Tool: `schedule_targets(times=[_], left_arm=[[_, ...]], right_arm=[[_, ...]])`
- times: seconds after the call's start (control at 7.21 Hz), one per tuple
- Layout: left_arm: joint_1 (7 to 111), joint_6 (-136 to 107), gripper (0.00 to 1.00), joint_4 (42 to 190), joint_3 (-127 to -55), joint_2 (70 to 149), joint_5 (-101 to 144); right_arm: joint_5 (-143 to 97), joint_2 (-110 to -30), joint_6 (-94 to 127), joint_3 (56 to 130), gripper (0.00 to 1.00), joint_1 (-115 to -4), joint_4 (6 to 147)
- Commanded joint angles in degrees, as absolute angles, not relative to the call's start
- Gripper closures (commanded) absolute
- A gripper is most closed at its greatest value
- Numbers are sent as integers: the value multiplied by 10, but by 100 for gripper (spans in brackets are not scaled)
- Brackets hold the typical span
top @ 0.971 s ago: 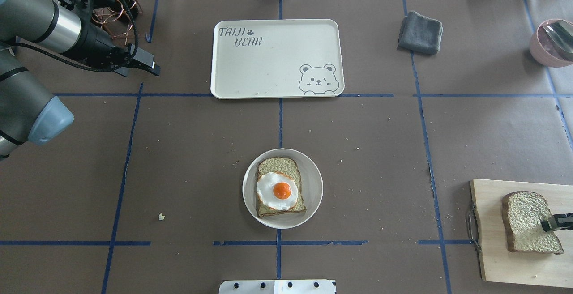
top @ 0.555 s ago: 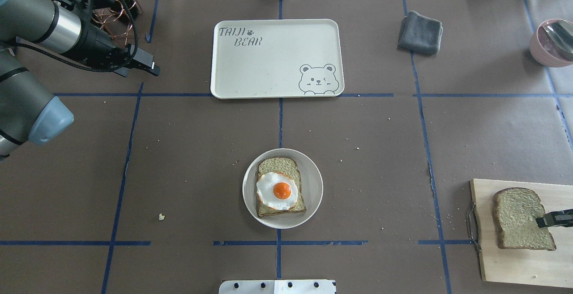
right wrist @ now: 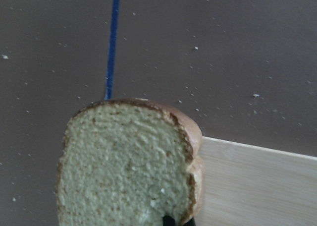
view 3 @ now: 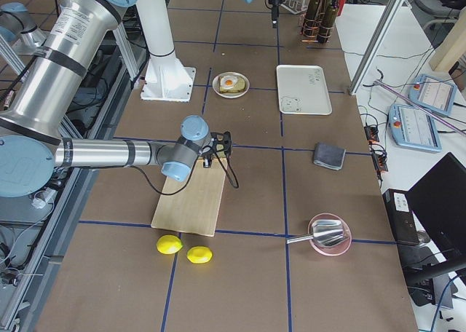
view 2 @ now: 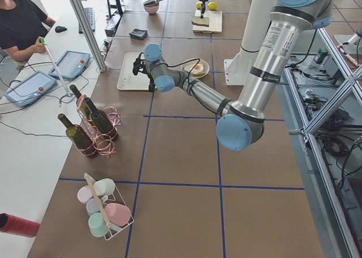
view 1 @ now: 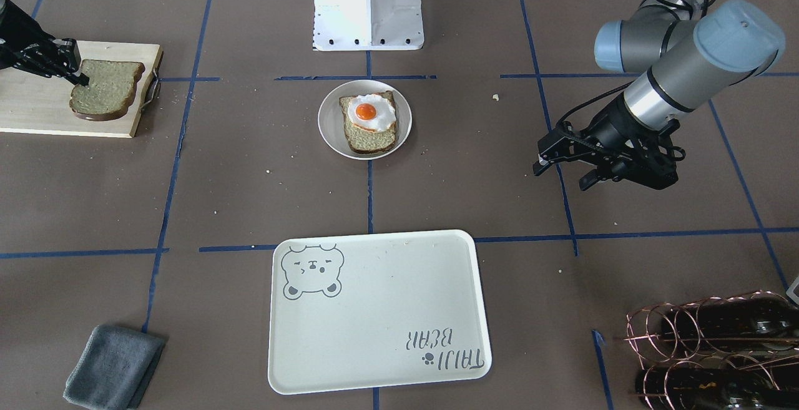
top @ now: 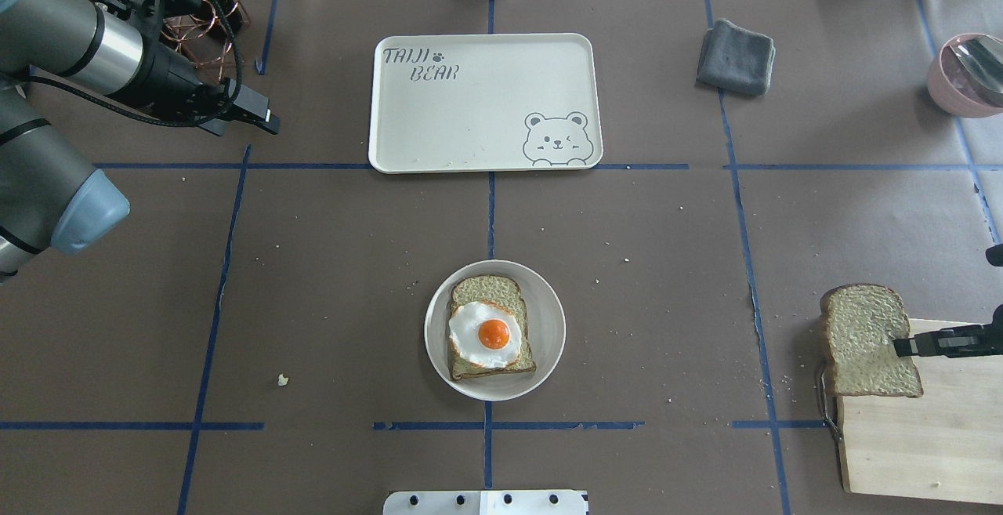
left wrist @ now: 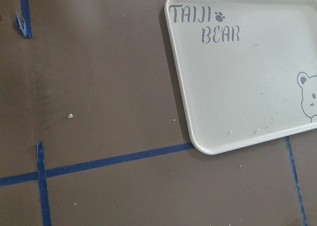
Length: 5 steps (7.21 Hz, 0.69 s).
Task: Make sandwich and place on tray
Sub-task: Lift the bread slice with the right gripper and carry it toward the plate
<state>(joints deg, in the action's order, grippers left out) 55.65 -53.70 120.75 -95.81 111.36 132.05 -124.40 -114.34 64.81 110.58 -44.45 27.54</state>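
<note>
I need to use my right gripper to set the second bread slice, now held above the cutting board, down on the fried egg on the small white plate (view 1: 371, 115).
A small round white plate (top: 551, 303) (view 1: 329, 128) holds one bread slice (top: 486, 289) with a fried egg (top: 487, 333) on top, uncovered. My right gripper (top: 909, 345) (view 1: 79, 76) is shut on a second bread slice (top: 862, 339) (view 1: 107, 88) by its edge. It holds the slice above the far-left corner of the wooden cutting board (top: 917, 437); the right wrist view shows this slice (right wrist: 124, 161) close up. The cream bear tray (top: 470, 107) (view 1: 374, 322) (left wrist: 237, 77) lies bare at the far middle. My left gripper (top: 265, 117) (view 1: 558, 173) hovers open and empty left of the tray.
A folded grey cloth (top: 736, 56) lies right of the tray. A pink bowl with a metal scoop (top: 965, 74) sits at the far right edge. Wine bottles in a copper rack (view 1: 718, 347) stand far left. Two lemons (view 3: 183, 249) lie past the board.
My right gripper has lifted the bread slice and carried it left and away from the robot; it now overhangs the board's corner. The left arm has not moved.
</note>
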Motion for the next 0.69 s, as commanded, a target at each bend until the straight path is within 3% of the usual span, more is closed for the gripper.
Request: schedule_targets(times=[0.0,0.55], left_arm=[[556,-539,0,1208,-957,1114,1321],[556,-545,0,1209,-962,1101,1321]], right_arm=[[-1247,-1016,768,1108,100,-434,291],[-1193,-729,780,1108,100,-321,603]])
